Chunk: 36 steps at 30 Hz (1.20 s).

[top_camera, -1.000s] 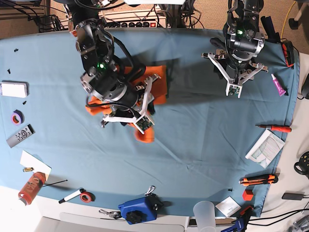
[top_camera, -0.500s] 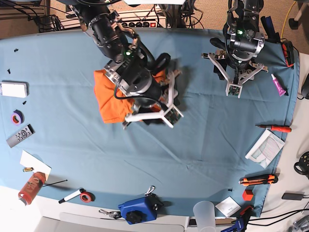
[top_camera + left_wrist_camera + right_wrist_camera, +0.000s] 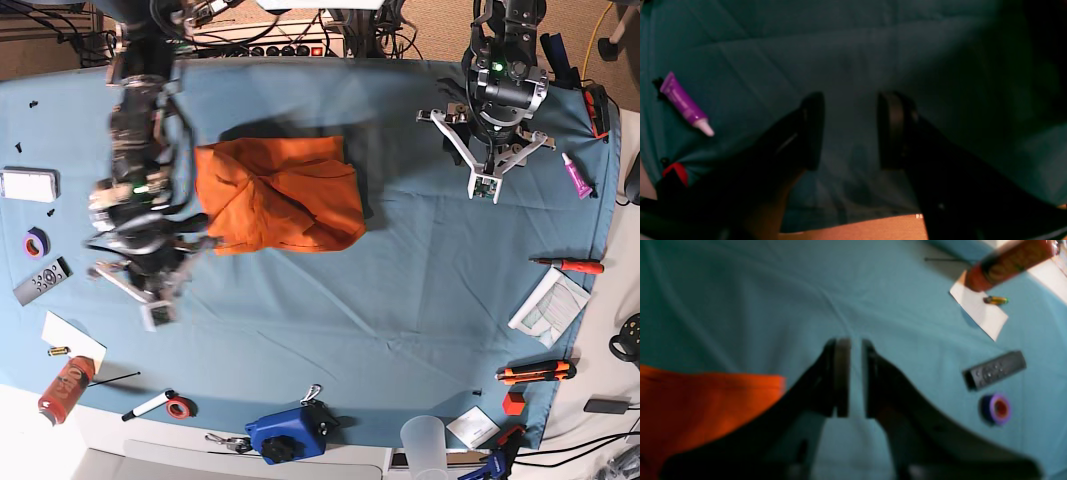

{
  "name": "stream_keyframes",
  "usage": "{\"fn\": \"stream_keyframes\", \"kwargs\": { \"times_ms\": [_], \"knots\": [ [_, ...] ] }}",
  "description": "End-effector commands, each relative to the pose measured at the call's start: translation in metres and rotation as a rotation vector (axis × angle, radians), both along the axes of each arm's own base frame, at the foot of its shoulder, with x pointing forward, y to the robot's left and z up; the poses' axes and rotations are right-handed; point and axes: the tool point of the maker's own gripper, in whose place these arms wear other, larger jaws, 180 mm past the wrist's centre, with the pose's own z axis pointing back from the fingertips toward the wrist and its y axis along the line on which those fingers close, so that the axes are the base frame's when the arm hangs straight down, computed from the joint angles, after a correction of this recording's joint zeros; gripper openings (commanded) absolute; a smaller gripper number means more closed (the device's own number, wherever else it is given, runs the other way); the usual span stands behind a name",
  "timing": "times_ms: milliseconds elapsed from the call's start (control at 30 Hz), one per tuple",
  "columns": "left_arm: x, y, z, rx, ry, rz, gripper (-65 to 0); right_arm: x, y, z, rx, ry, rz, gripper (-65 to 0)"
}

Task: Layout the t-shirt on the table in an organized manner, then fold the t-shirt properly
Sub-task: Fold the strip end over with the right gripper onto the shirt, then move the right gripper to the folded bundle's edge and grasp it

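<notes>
Next, my right gripper opens its nearly closed fingers, as the t-shirt's near corner is beside them, and moves in to grip the t-shirt's near edge [image 3: 232, 244].
The orange t-shirt [image 3: 280, 195] lies folded in a rough rectangle on the blue-teal table [image 3: 400, 300], left of centre; one edge of the t-shirt [image 3: 706, 400] shows in the right wrist view. My right arm [image 3: 140, 250] is blurred, to the left of the shirt and off it. My right gripper [image 3: 855, 380] hangs over bare cloth, its jaws open by only a narrow gap with nothing between them. My left gripper [image 3: 850, 133] is partly open and empty over bare cloth at the far right of the table, where my left arm [image 3: 495, 110] stands well away from the shirt.
Near my right gripper lie a grey remote [image 3: 995, 370], a purple tape roll [image 3: 996, 408], a white paper [image 3: 980, 311] and an orange-red bottle [image 3: 1007, 263]. A purple tube [image 3: 685, 103] lies by my left gripper. A blue device [image 3: 288, 432] and a cup [image 3: 425, 440] sit at the front edge.
My right arm has swung left off the shirt and left it lying folded; its jaws have opened a little to let it go. The left arm has not moved.
</notes>
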Motion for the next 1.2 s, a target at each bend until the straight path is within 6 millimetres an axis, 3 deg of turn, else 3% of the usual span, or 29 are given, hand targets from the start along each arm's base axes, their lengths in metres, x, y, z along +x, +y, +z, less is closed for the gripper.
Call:
{"fn": "stream_keyframes", "kwargs": {
  "times_ms": [0, 100, 200, 367, 433, 500, 600, 700, 900, 1033, 1167],
  "knots": [
    [0.005, 0.0, 0.009, 0.002, -0.041, -0.001, -40.6, 0.006, -0.003, 0.005, 0.025, -0.017, 0.014, -52.5],
    [0.005, 0.0, 0.009, 0.002, -0.04, -0.001, -40.6, 0.002, -0.016, -0.026, 0.108, 0.085, 0.022, -48.8],
    [0.005, 0.0, 0.009, 0.002, -0.041, -0.001, -40.6, -0.006, -0.009, -0.049, 0.209, 0.183, 0.035, -48.8],
    [0.006, 0.0, 0.009, 0.001, -0.044, -0.001, -40.6, -0.01, 0.009, -0.051, 0.301, 0.207, 0.08, -49.1],
    [0.006, 0.0, 0.01, 0.001, -0.048, -0.001, -40.6, -0.011, 0.012, -0.051, 0.305, 0.213, 0.089, -53.6],
    [0.006, 0.0, 0.01, 0.001, -0.048, -0.001, -40.6, -0.013, 0.016, -0.055, 0.296, 0.235, 0.1, -63.2],
    [0.007, 0.0, 0.01, 0.0, -0.053, -0.002, -40.6, -0.016, 0.024, -0.058, 0.284, 0.257, 0.125, -65.0],
    [0.008, 0.0, 0.011, -0.001, -0.059, -0.003, -40.6, -0.016, 0.029, -0.05, 0.269, 0.239, 0.146, -65.0],
    [0.008, 0.0, 0.012, -0.001, -0.065, -0.003, -40.6, -0.017, 0.045, -0.006, 0.228, 0.099, 0.24, -65.0],
    [0.009, 0.0, 0.012, -0.001, -0.067, -0.004, -40.6, -0.026, 0.048, -0.006, 0.22, 0.089, 0.249, -65.0],
    [0.009, 0.0, 0.012, -0.001, -0.067, -0.004, -40.6, -0.018, 0.038, 0.0, 0.187, 0.029, 0.217, -65.0]
  ]
}}
